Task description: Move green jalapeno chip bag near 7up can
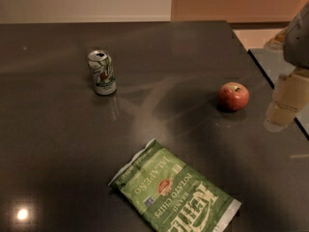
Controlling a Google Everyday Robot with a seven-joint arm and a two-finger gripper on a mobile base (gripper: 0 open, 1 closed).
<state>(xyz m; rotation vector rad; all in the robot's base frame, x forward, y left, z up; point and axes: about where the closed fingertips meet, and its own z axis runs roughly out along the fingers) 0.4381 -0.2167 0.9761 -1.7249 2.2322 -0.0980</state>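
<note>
My gripper needs to next move to the middle of the green jalapeno chip bag's long side (192, 173), the one closer to the apple, and close there.
The green jalapeno chip bag (174, 192) lies flat on the dark table near the front, slightly right of centre, with white lettering and a small red badge. The 7up can (102, 72) stands upright at the back left, well apart from the bag. My gripper (285, 103) hangs at the right edge of the view, above the table's right side, to the right of the apple and far from both bag and can. It holds nothing that I can see.
A red apple (234, 96) sits on the table at the right, between the gripper and the centre. The dark table (58, 144) has its right edge (270, 76) running diagonally close to the gripper. A wall stands behind.
</note>
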